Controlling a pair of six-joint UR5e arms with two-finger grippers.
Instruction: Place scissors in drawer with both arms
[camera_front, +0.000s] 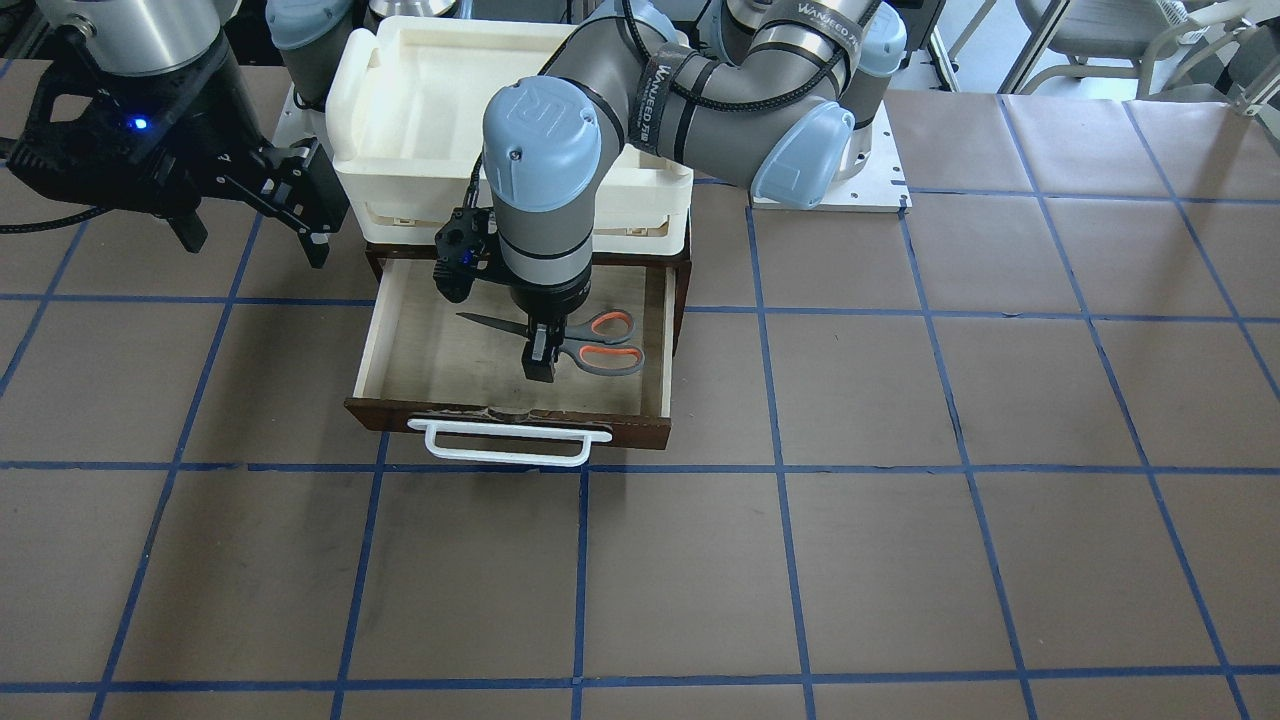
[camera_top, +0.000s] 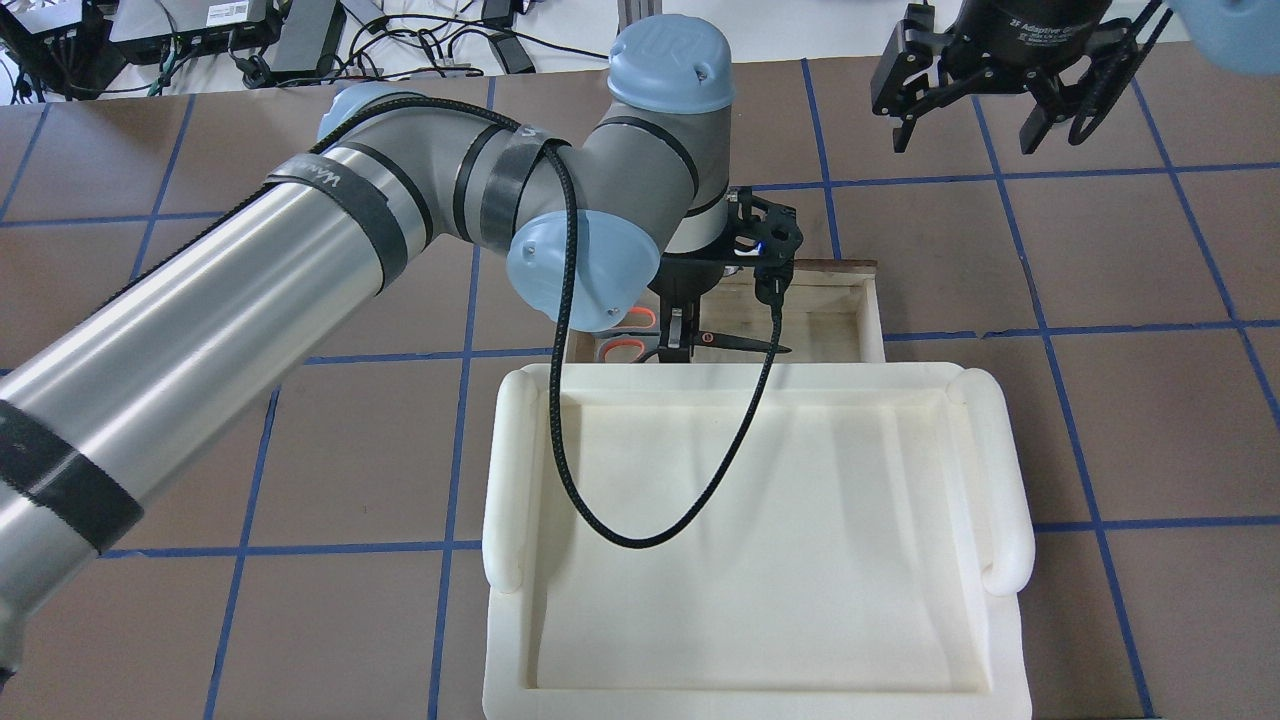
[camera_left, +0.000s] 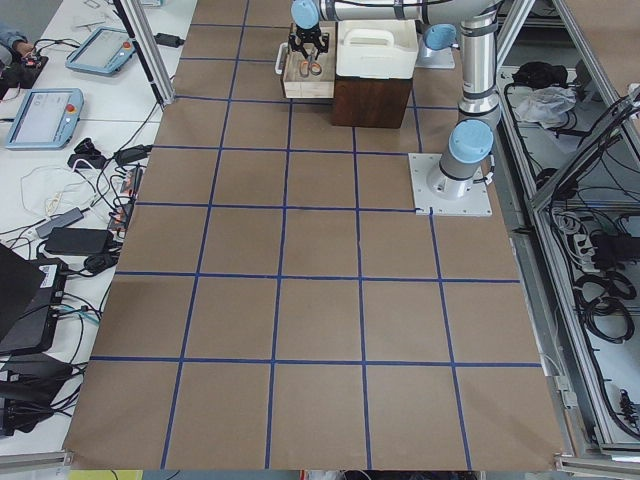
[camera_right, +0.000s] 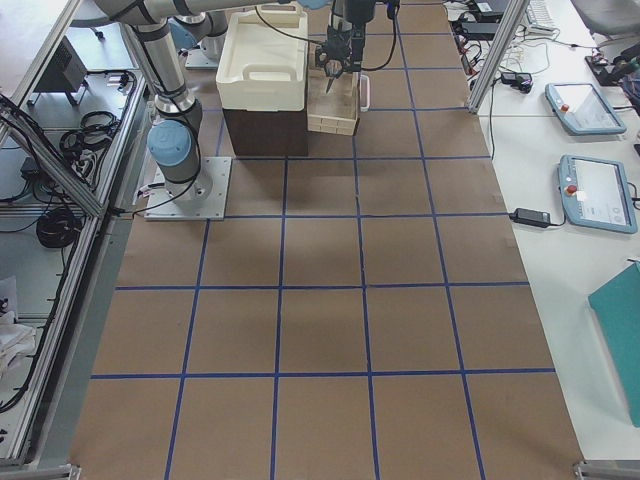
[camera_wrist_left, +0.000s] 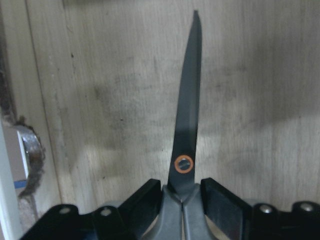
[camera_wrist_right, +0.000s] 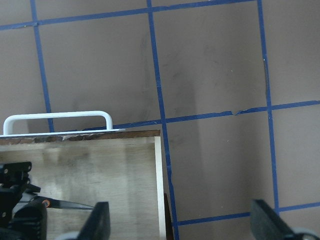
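Next, my left gripper lets go of the scissors on the pale plywood bottom around the middle of the open drawer (camera_front: 559, 352) (camera_wrist_left: 186, 172).
The scissors (camera_front: 608, 345), with dark blades and grey handles with orange-red loops, lie low inside the open drawer (camera_front: 372, 340), blades pointing to the robot's right. My left gripper (camera_front: 540, 365) reaches straight down into the drawer and is shut on the scissors near the pivot. In the left wrist view the two black fingers (camera_wrist_left: 150, 197) press on the grey neck of the scissors (camera_wrist_left: 187, 115) over the pale plywood floor. My right gripper (camera_front: 300, 200) hangs open and empty above the table beside the drawer; it also shows in the overhead view (camera_top: 965, 100).
A white plastic tray (camera_top: 500, 480) sits on top of the dark cabinet behind the drawer. The drawer's white bar handle (camera_front: 510, 447) sticks out toward the operators' side. The brown table has blue tape lines (camera_front: 760, 400).
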